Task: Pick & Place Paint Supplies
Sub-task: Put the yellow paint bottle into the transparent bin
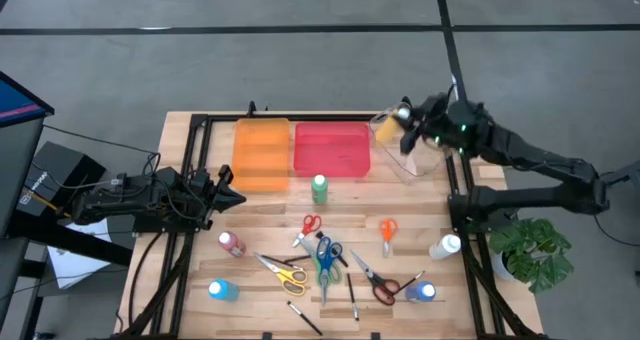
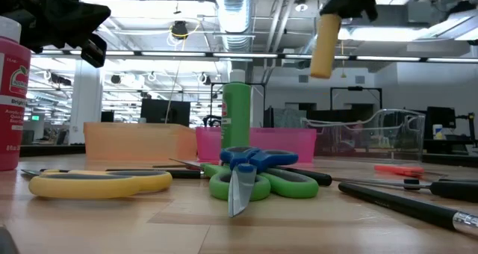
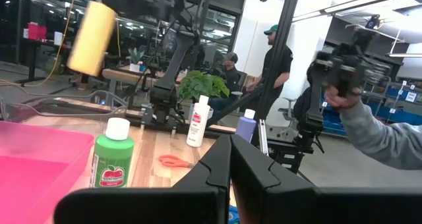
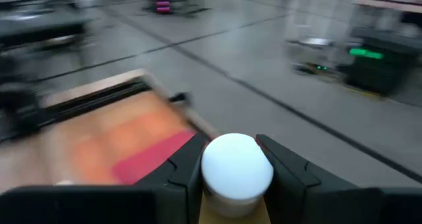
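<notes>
Next, my right gripper lowers the yellow paint bottle, which it is going to let go inside the far end of the clear bin (image 1: 401,122).
My right gripper (image 1: 408,132) is raised over the table's far right, by the clear bin (image 1: 415,155), and is shut on a yellow paint bottle (image 1: 385,130). My left gripper (image 1: 232,193) hovers shut over the table's left side, beside the orange bin (image 1: 262,155), and touches nothing. A green bottle (image 1: 319,188) stands upright in front of the pink bin (image 1: 332,150). Pink (image 1: 231,244), blue (image 1: 222,291) and white (image 1: 446,246) bottles, several scissors (image 1: 325,258) and thin dark brushes (image 1: 352,298) rest on the near half of the table. My right gripper pinches the yellow bottle at its white cap end (image 4: 236,166), one finger (image 4: 188,168) on either side of it. The yellow body (image 2: 325,45) hangs below the fingers, slightly tilted and lifted well clear of the table.
A second blue bottle (image 1: 420,291) sits near the right front. A potted plant (image 1: 530,250) stands off the table's right edge. People (image 3: 273,59) and a grey sleeve (image 3: 376,132) show in the room beyond the table. Bare wood lies between the bins and the scissors.
</notes>
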`<state>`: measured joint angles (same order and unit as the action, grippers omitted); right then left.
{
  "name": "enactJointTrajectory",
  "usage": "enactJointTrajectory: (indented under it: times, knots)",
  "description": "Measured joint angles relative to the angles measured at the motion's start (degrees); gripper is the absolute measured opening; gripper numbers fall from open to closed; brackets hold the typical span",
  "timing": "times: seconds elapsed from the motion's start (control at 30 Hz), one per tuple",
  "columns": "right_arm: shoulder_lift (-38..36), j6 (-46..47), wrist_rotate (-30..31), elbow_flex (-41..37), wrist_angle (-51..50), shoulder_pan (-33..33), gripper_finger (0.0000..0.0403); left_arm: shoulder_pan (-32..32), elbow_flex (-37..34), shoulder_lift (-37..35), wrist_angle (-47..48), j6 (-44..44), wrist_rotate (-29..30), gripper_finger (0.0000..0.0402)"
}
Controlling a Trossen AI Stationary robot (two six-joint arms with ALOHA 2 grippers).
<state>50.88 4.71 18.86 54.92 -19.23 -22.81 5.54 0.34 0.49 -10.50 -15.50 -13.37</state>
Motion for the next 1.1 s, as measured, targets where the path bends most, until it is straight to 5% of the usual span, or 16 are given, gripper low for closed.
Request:
enactJointTrajectory:
  times: [0.17, 0.43, 0.63, 1.1]
  knots:
    - [0.9, 0.6, 0.1, -0.9, -2.2, -11.0, 0.0112, 0.0, 0.0, 0.0, 0.0, 0.0, 0.0, 0.0001]
    - [6.3, 0.9, -8.4, -7.8, 1.5, -23.1, 0.0113, 0.0, 0.0, 0.0, 0.0, 0.0, 0.0, 0.0001]
    - [13.0, 0.7, -10.2, -11.9, 12.0, -26.5, 0.0113, 0.0, 0.0, 0.0, 0.0, 0.0, 0.0, 0.0001]
    - [26.5, -0.2, -9.8, -11.9, 19.3, -28.1, 0.0113, 0.0, 0.0, 0.0, 0.0, 0.0, 0.0, 0.0001]
